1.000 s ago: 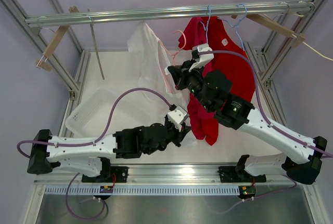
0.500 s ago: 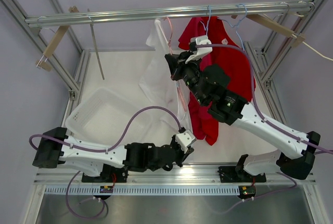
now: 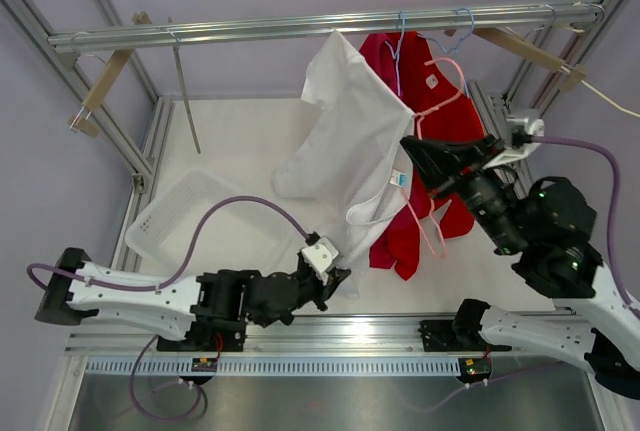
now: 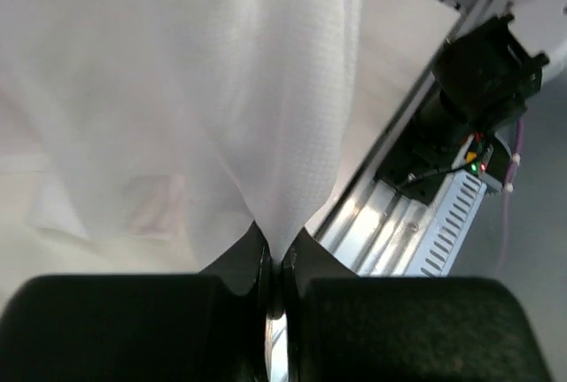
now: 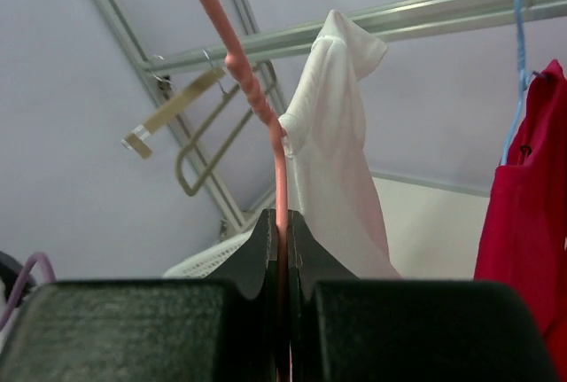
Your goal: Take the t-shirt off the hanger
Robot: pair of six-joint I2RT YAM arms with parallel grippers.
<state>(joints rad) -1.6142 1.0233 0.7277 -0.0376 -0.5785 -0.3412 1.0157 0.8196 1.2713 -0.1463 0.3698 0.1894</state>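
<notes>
The white t-shirt's shoulder is still on the pink hanger, far above the hem the robot holds, so next the left gripper takes the t-shirt's upper cloth (image 3: 340, 116) before pulling it off.
A white t-shirt (image 3: 350, 141) hangs stretched from near the rail down to the table's near edge. My left gripper (image 3: 333, 278) is shut on its lower hem; the left wrist view shows the cloth (image 4: 221, 89) pinched between the closed fingers of that gripper (image 4: 275, 262). My right gripper (image 3: 412, 146) is shut on a pink hanger (image 3: 433, 236), held to the right of the shirt. In the right wrist view the pink hanger wire (image 5: 244, 72) runs up from the closed gripper (image 5: 282, 222) to the shirt's shoulder (image 5: 332, 160).
A red t-shirt (image 3: 455, 116) hangs on a blue hanger (image 3: 400, 46) from the metal rail (image 3: 250, 29), behind the right gripper. A white mesh basket (image 3: 180, 213) sits at the left of the table. Frame posts stand at both sides.
My right arm has swung right and up with the pink hanger. The white t-shirt has been pulled out wide. My left gripper keeps the hem and has drawn slightly left near the front edge.
</notes>
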